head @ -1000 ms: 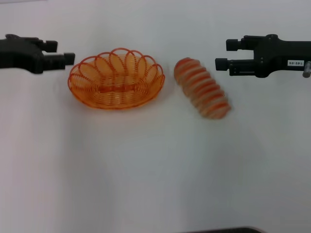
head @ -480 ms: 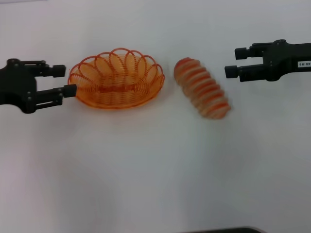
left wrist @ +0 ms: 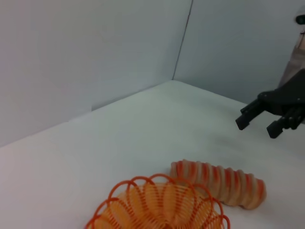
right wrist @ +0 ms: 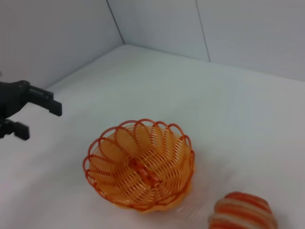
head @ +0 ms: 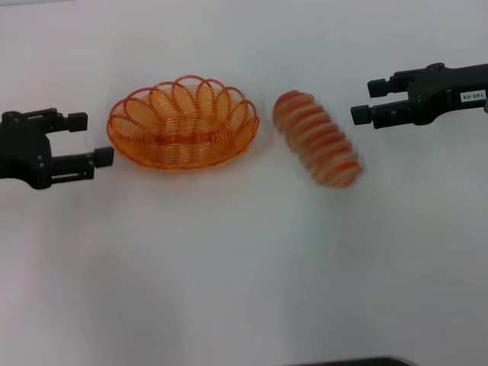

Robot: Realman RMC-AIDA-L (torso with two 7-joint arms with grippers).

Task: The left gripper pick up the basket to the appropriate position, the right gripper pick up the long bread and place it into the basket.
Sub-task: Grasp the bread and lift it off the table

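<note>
I need to next move my right gripper to the middle of the long bread [head: 314,137], halfway between the long bread's two ends, and close it there.
The orange wire basket [head: 183,156] stands empty on the white table, left of centre in the head view. The long bread [head: 316,137], tan with orange-red stripes, lies slantwise just right of it. My left gripper [head: 91,139] is open and empty, just left of the basket's left rim and apart from it. My right gripper [head: 366,101] with the white label is open and empty, right of the bread's far end and apart from it. The left wrist view shows the basket [left wrist: 162,205], bread [left wrist: 219,183] and right gripper [left wrist: 257,126]. The right wrist view shows the basket [right wrist: 140,164], bread [right wrist: 243,212] and left gripper [right wrist: 40,121].
The white table [head: 229,259] stretches wide in front of the basket and bread. Pale walls [left wrist: 95,47] rise behind the table and meet in a corner. A dark edge [head: 343,361] shows at the table's near side.
My left gripper has moved nearer to me, reached the basket's left rim, then drawn back a little to the left. My right gripper shifted slightly to the right and then held still.
</note>
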